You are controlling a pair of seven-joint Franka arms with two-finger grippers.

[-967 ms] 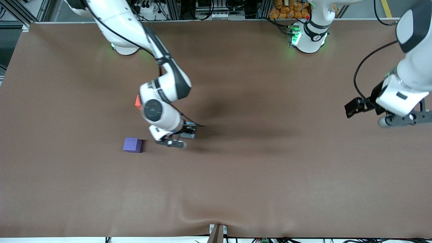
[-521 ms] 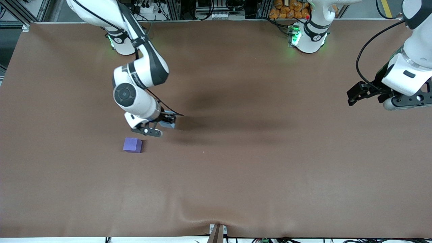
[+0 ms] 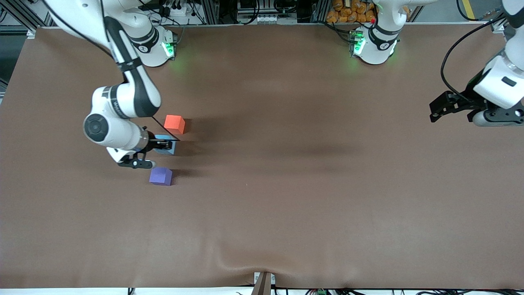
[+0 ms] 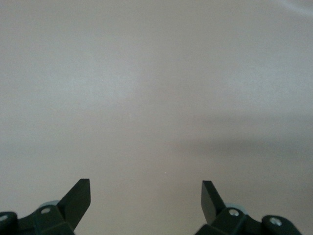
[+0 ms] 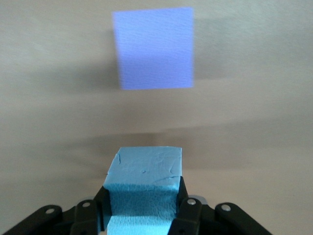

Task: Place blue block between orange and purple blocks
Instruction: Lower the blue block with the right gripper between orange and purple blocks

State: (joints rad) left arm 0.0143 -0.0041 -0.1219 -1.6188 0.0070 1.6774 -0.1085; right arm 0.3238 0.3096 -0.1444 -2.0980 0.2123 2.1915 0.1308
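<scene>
Next, my right gripper puts the blue block down on the brown cloth midway (image 3: 168, 150) (image 5: 148, 157) between the orange and purple blocks.
My right gripper (image 3: 163, 146) is shut on the light sky-blue block (image 3: 167, 145) and holds it over the gap between the orange block (image 3: 174, 123) and the purple block (image 3: 161, 176). In the right wrist view the blue block (image 5: 144, 176) sits between my right gripper's (image 5: 143, 195) black fingers, with the purple block (image 5: 154, 48) on the table past it. My left gripper (image 3: 441, 107) waits, open and empty, over the left arm's end of the table. The left wrist view shows its gripper (image 4: 145, 193) over bare brown cloth.
The brown cloth table (image 3: 311, 196) has a raised wrinkle at its edge nearest the front camera (image 3: 245, 266). The right arm's elbow (image 3: 123, 102) hangs over the table beside the orange block. Both arm bases stand along the table's back edge.
My right arm has swung toward its own end of the table with the blue block, uncovering the orange block. My left gripper has drawn back toward its base.
</scene>
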